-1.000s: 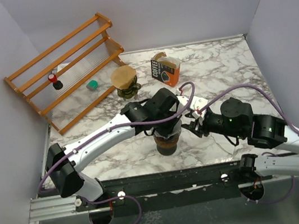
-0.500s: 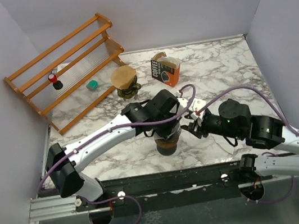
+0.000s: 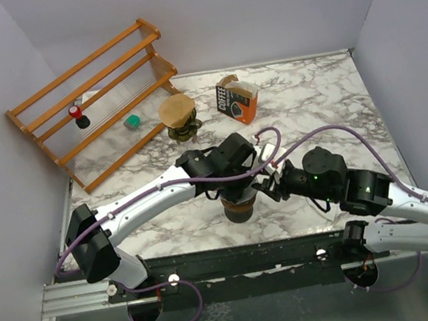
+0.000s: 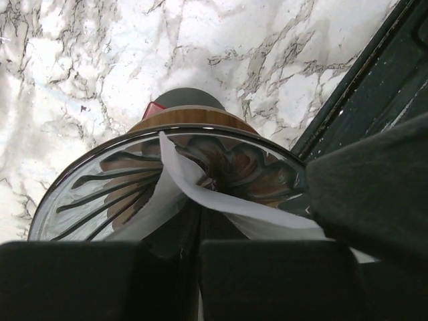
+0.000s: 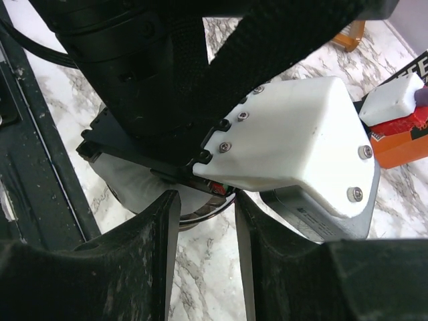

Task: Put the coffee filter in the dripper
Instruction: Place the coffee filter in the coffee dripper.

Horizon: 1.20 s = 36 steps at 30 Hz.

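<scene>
The coffee filter is bunched up and crooked and leaves the dripper's ribs bare, so next my left gripper moves back, opens and grabs the filter's edge (image 4: 227, 202) from above.
A glass dripper (image 3: 238, 205) on a wooden collar and dark base stands near the table's front edge. In the left wrist view its ribbed glass wall (image 4: 100, 190) fills the middle. A white coffee filter (image 4: 200, 190) lies folded inside the dripper. My left gripper (image 4: 198, 231) is shut on nothing, its tips pushing into the filter, directly above the dripper (image 3: 241, 179). My right gripper (image 5: 206, 208) stands open just right of the dripper (image 3: 271, 185). Its fingertips sit above the dripper's rim (image 5: 204, 215) without clamping it. The left wrist housing hides most of the filter from above.
A wooden rack (image 3: 98, 97) stands at the back left, with a red-capped item (image 3: 76, 112) and a green item (image 3: 133, 122). A second dripper holding a brown filter (image 3: 177, 114) and an orange coffee box (image 3: 237, 98) are behind. The dark front rail (image 3: 237, 256) is close.
My left gripper, shut and empty, has pressed into the filter inside the dripper. My right arm has moved left, bringing its open fingers up to the dripper's rim.
</scene>
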Available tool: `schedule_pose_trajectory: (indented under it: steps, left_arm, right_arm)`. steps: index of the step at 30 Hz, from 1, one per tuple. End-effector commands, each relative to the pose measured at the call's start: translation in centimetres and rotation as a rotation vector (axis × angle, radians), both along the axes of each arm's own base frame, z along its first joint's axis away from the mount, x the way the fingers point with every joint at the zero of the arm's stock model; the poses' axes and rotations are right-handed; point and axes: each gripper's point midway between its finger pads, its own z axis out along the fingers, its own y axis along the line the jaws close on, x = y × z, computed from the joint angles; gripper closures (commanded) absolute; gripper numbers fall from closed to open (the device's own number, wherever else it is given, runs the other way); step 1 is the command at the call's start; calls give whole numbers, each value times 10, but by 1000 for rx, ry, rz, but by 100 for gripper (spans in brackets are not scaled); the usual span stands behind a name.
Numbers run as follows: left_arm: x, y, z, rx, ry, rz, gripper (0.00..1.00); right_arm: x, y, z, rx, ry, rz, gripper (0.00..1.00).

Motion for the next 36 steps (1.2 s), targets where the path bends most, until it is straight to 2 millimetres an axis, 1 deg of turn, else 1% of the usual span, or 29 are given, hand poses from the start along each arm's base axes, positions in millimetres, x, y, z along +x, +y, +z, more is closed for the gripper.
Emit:
schedule_pose_trajectory:
  steps: [1,4,9,14,19,23,29,31,36]
  left_arm:
    - [-6,-5,-1,-21,14,-18,100]
    - [-2,-7,6,-36,-9,-7,100]
    - [2,-12,20,-81,-40,-2,100]
    - [4,-14,31,-106,-56,-2,100]
    - [5,-14,41,-129,-77,-2,100]
    - [7,-12,46,-132,-94,3,100]
    - [9,-8,52,-146,-118,16,100]
    - [8,-9,53,-150,-115,16,100]
    - [6,-10,55,-162,-105,13,100]
  right_arm:
    - [-2,12,0,49,8,27,57]
    - [-2,10,-4,42,9,23,58]
    - [-3,7,4,70,-7,16,57]
    - [-3,6,9,75,-10,16,58]
    - [-2,6,2,57,-4,13,57]
    - [-4,6,-4,51,7,16,58]
    - [-4,6,-8,44,13,17,58]
    - [-4,7,-5,54,10,18,58]
    - [-3,8,15,88,-11,15,58]
